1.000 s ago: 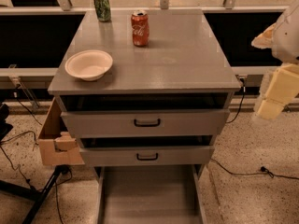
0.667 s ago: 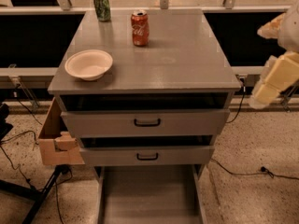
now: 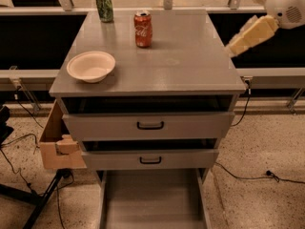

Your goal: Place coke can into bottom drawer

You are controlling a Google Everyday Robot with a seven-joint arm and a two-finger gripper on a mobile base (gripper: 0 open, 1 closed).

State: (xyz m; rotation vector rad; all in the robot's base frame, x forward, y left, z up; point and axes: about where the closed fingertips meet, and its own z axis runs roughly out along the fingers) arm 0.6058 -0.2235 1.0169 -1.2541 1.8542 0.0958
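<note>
The robot's gripper should next move to the coke can and close around the middle of its body [image 3: 143, 29], halfway between the can's top and bottom.
The coke can [image 3: 143, 29], red with white script, stands upright at the back middle of the grey cabinet top [image 3: 190, 61]. The bottom drawer [image 3: 153, 199] is pulled out at the foot of the cabinet, a shallow grey tray with nothing in it. My gripper [image 3: 236, 44], cream-coloured, hangs from the white arm at the upper right. It is just beyond the cabinet top's right edge, pointing down and left, well to the right of the coke can and holding nothing that I can see.
A green can [image 3: 104, 6] stands at the back left and a white bowl [image 3: 91, 66] at the front left of the top. Two upper drawers with black handles [image 3: 150, 125] sit slightly ajar. A cardboard box [image 3: 56, 142] hangs at the cabinet's left; cables lie on the floor.
My gripper has risen and moved left, from beside the cabinet's right side to the level of the cabinet top's right edge. The cans, bowl and drawers have not moved.
</note>
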